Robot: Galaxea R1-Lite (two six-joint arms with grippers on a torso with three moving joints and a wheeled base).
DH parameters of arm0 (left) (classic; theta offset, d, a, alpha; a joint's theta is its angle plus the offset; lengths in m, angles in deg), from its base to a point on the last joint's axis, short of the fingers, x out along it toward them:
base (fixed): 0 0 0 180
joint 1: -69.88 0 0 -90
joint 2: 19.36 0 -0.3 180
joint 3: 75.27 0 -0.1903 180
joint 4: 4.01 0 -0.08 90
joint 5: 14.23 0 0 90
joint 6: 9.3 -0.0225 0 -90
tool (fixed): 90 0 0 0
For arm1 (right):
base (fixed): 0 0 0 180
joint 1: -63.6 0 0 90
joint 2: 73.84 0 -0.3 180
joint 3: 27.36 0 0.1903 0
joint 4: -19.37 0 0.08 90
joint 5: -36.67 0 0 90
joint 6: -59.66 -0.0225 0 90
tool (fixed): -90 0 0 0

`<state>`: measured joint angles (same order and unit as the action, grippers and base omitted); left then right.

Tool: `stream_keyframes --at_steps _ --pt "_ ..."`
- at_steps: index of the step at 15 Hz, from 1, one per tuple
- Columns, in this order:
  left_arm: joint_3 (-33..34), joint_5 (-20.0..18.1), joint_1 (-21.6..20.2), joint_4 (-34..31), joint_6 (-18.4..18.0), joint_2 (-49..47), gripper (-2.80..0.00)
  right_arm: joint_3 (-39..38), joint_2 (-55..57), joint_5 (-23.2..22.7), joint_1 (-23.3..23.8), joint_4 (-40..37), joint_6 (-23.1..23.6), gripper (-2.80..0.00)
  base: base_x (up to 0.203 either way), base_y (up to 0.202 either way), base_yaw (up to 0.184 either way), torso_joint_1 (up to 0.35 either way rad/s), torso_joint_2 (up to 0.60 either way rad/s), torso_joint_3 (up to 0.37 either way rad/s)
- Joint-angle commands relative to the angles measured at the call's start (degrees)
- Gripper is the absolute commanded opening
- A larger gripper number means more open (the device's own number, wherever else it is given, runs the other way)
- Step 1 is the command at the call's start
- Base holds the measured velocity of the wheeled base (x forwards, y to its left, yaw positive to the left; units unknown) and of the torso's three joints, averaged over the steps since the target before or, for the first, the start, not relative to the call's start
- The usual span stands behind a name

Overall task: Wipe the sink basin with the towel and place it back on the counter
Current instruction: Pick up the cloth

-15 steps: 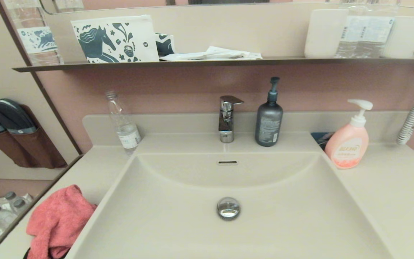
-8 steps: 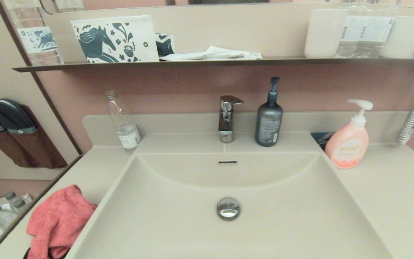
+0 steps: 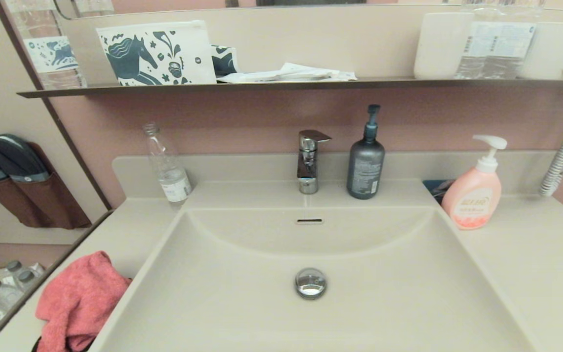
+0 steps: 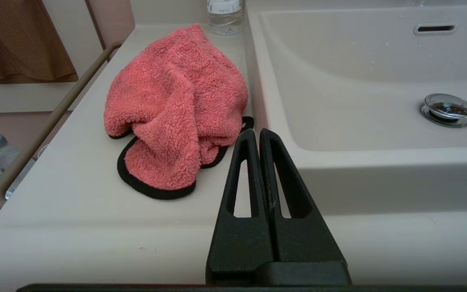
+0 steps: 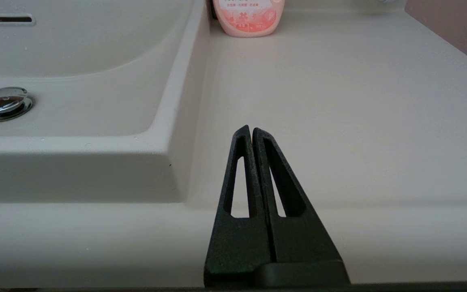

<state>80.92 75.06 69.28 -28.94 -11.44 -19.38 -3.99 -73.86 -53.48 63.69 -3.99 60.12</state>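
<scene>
My left gripper is going to close on the raised fold in the middle (image 3: 89, 286) (image 4: 184, 99) of the coral-pink towel, between the towel's far end and its near corner.
The coral-pink towel (image 3: 80, 300) (image 4: 175, 103) lies crumpled on the counter (image 3: 115, 234) left of the sink basin (image 3: 242, 288), its black hem showing. The basin has a chrome drain plug (image 3: 311, 282) and an overflow slot (image 3: 309, 221). My left gripper (image 4: 257, 132) is shut and empty, low at the counter's front edge, just short of the towel's near corner and beside the basin's left rim. My right gripper (image 5: 251, 129) is shut and empty at the front edge of the right counter (image 5: 339, 101). Neither gripper shows in the head view.
A chrome faucet (image 3: 309, 160), a dark pump bottle (image 3: 365, 161) and a clear plastic bottle (image 3: 166, 168) stand behind the basin. A pink soap pump bottle (image 3: 474, 188) stands on the right counter. A dark wall shelf (image 3: 281, 85) with pouches and cups hangs above.
</scene>
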Motion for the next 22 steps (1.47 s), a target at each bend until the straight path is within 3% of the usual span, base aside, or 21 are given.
stream_keyframes --at_steps 1,10,13,22 --pt "0.0 0.0 0.0 0.0 0.0 0.0 -2.80 0.0 0.0 0.0 0.0 0.0 0.0 -2.80 0.000 0.000 0.000 0.000 0.00 0.000" --pt "0.0 0.0 0.0 0.0 -0.5 0.0 -2.80 0.0 0.0 0.0 0.0 0.0 0.0 -2.80 0.000 0.000 0.000 0.000 0.00 0.000" --pt "-5.1 -0.1 0.1 -1.0 -0.5 -1.8 -2.80 0.0 0.0 0.0 0.0 0.0 0.0 -2.80 0.000 0.000 0.000 0.000 0.00 0.000" --pt "-24.2 0.5 0.0 -2.4 -1.4 -36.7 -2.80 0.0 0.0 0.0 0.0 0.0 0.1 -2.80 0.000 0.000 0.000 0.000 0.00 0.000"
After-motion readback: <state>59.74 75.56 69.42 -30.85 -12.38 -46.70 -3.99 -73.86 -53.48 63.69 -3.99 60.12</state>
